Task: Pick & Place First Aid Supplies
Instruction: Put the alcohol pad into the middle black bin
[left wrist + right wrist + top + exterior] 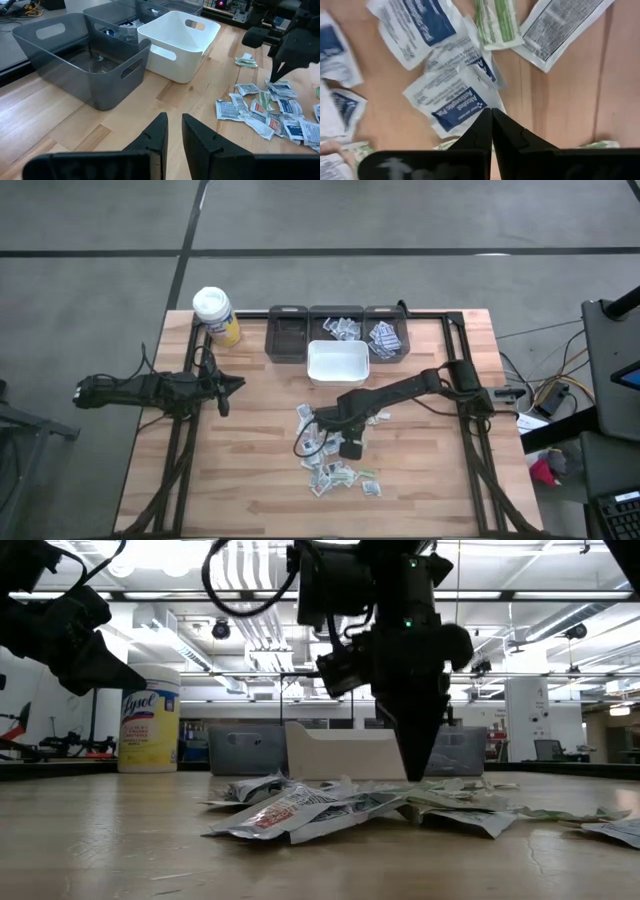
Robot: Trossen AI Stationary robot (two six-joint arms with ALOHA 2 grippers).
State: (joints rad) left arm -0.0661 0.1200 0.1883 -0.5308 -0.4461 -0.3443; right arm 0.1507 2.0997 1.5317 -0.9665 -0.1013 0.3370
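The shut fingers of my right gripper are over one corner of the flat blue-print packet, so I need to lift, open and pinch the packet by its opposite edge (414,97).
The first aid supplies, small flat packets (335,465), lie in a loose heap on the wooden table in front of the white bin (312,365). More packets lie in two of the grey bins (385,338) behind it. My right gripper (491,111) points down into the heap, shut above the corner of a white packet with blue print (452,102). In the low view its tip (415,778) meets the top of the heap (340,808). My left gripper (174,131) waits at the table's left, its fingers a little apart with nothing between them. My right gripper comes from above, pointing down, and its two fingers are shut on nothing above the blue-print packet. The fingers hide the corner's tip. The rest of the packet lies flat on the table and on neighbouring packets.
A yellow bottle with a white lid (215,315) stands at the far left corner. Three grey bins (288,335) line the far edge, the left one holding no packets. Bare wood lies between my left gripper and the heap. Cables run along the table's right side.
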